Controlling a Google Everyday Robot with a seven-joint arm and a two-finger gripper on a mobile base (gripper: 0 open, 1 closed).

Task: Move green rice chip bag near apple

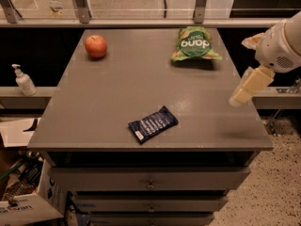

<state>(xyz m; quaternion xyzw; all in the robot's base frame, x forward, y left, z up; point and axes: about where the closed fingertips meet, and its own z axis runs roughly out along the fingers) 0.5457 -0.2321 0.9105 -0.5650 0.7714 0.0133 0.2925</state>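
Note:
The green rice chip bag's near corner (211, 53), the one closest to my gripper, is the next place my gripper will move to and close on.
The green rice chip bag (194, 44) lies at the far right of the grey table (117, 102), its dark green oval with white letters facing up. The red-orange apple (96, 46) sits at the far left corner, well apart from the bag. My gripper (242, 72) hangs at the table's right edge, to the near right of the bag and above the surface. It is open and empty, with one cream finger (249, 85) pointing down-left over the table edge.
A flat dark blue snack wrapper (153, 124) lies near the table's front edge. A soap dispenser (22, 80) stands on a ledge to the left. Drawers (150, 182) are below the tabletop, and boxes (23, 206) sit on the floor at lower left.

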